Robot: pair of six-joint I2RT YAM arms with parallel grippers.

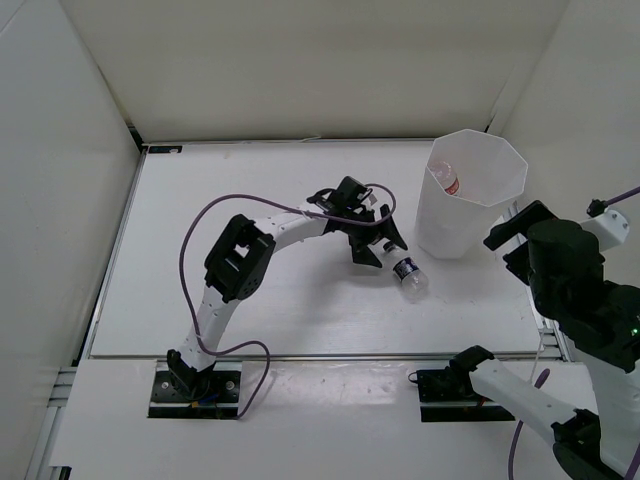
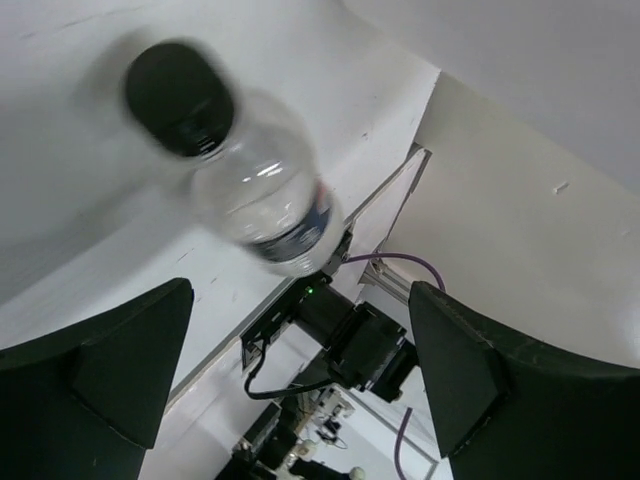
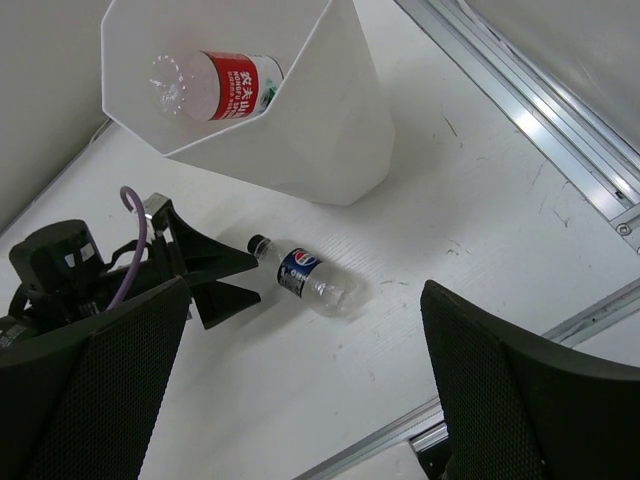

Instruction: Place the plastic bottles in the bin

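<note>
The robot's left gripper will close on the clear upper part (image 1: pixel 395 254) (image 2: pixel 251 176) of the short bottle, between the bottle's black cap and its blue label.
A short clear bottle with a black cap and blue label (image 1: pixel 408 273) lies on the white table, also seen in the left wrist view (image 2: pixel 255 200) and the right wrist view (image 3: pixel 310 280). My left gripper (image 1: pixel 372 247) is open, its fingers just left of the bottle's cap, not touching it. The tall white bin (image 1: pixel 468 195) stands right of it; the red-labelled bottle (image 3: pixel 225 85) lies inside the bin (image 3: pixel 300 140). My right gripper (image 3: pixel 300 400) is open and empty, raised at the right side. The long white-capped bottle is out of view.
White walls enclose the table on the left, back and right. A metal rail (image 3: pixel 540 100) runs along the right edge, and the right arm's base (image 1: pixel 455 385) sits at the near edge.
</note>
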